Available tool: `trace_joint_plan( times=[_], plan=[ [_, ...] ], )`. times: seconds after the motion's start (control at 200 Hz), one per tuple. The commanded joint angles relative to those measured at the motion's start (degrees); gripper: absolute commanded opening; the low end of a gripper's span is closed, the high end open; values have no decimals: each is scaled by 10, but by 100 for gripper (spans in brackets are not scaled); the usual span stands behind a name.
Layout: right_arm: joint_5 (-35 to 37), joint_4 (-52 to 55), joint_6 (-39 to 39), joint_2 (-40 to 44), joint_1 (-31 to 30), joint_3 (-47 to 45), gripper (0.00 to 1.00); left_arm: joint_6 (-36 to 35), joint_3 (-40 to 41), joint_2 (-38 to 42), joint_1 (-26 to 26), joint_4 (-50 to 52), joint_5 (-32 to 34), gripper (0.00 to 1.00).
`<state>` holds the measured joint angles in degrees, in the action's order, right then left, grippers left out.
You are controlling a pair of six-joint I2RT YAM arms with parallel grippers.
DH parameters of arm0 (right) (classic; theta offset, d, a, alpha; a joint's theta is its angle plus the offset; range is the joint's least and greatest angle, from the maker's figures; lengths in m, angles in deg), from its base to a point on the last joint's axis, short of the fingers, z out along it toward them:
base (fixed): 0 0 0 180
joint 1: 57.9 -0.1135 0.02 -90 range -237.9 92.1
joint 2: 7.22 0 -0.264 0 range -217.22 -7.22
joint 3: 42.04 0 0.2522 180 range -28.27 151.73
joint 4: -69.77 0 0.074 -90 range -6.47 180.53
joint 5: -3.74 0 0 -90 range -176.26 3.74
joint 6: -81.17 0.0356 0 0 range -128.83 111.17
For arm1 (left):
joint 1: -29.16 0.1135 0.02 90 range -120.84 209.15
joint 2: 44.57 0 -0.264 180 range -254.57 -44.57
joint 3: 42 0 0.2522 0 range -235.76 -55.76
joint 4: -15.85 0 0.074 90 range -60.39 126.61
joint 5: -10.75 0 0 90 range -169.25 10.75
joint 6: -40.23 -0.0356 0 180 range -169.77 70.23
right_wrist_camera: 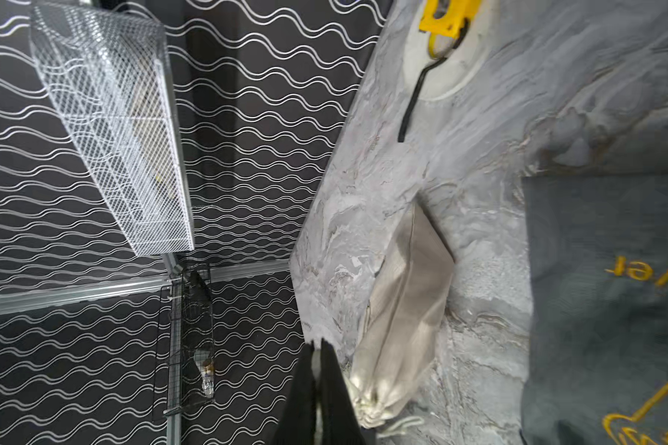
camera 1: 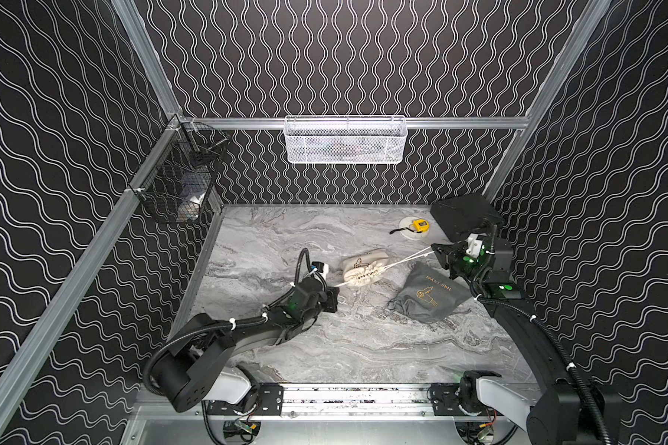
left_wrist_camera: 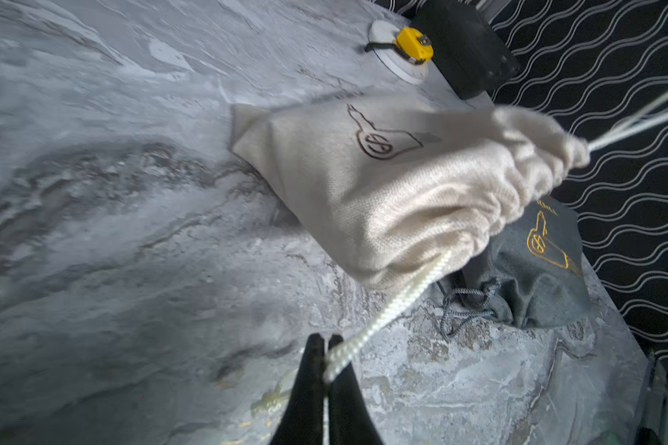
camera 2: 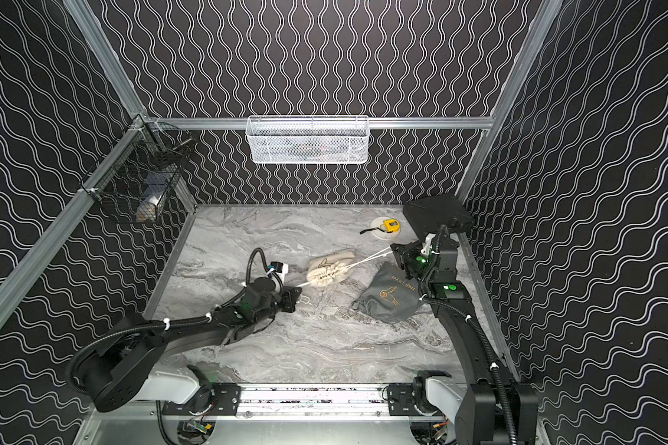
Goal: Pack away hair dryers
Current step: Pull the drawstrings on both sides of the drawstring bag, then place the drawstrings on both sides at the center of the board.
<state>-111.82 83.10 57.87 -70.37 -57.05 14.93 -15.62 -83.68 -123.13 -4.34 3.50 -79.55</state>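
Observation:
My right gripper has the far drawstring to place. It will let go of it from above the table point(camera 1: 382, 301), so that it drops between the beige bag and the dark grey bag.
No hair dryers show in any view. A beige drawstring bag point(camera 1: 363, 269) point(camera 2: 330, 266) point(left_wrist_camera: 382, 185) point(right_wrist_camera: 402, 308) lies bulging mid-table, its mouth cinched into gathers. White drawstrings run taut out of both ends of the mouth. My left gripper point(camera 1: 334, 298) point(camera 2: 296, 298) point(left_wrist_camera: 324, 339) is shut on the near drawstring point(left_wrist_camera: 394, 300). My right gripper point(camera 1: 436, 250) point(camera 2: 394, 248) point(right_wrist_camera: 317, 343) is shut on the far drawstring point(camera 1: 405, 260). A dark grey drawstring bag point(camera 1: 429, 296) point(camera 2: 392, 296) point(left_wrist_camera: 537, 269) lies to the right of the beige one, under the right arm.
A yellow tape measure point(camera 1: 420, 224) sits on a white disc at the back right, beside a black box point(camera 1: 463, 215). A white mesh basket point(camera 1: 344, 140) hangs on the back wall. A black wire basket point(camera 1: 182, 181) hangs on the left wall.

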Motion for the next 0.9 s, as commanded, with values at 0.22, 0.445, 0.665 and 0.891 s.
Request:
trace_joint_plan(
  times=[0.22,0.445,0.665,0.891],
  plan=[
    [3,-58,18,8,40,-63,0,-12,27,51,153,72,-42,0],
    [-6,-52,16,8,48,-92,0,10,42,52,198,49,-40,0],
    [-3,-101,32,-32,-20,-106,0,13,34,36,198,17,-82,0],
    [31,-133,36,-81,-102,-90,0,0,27,49,198,35,-71,0]
  ],
)
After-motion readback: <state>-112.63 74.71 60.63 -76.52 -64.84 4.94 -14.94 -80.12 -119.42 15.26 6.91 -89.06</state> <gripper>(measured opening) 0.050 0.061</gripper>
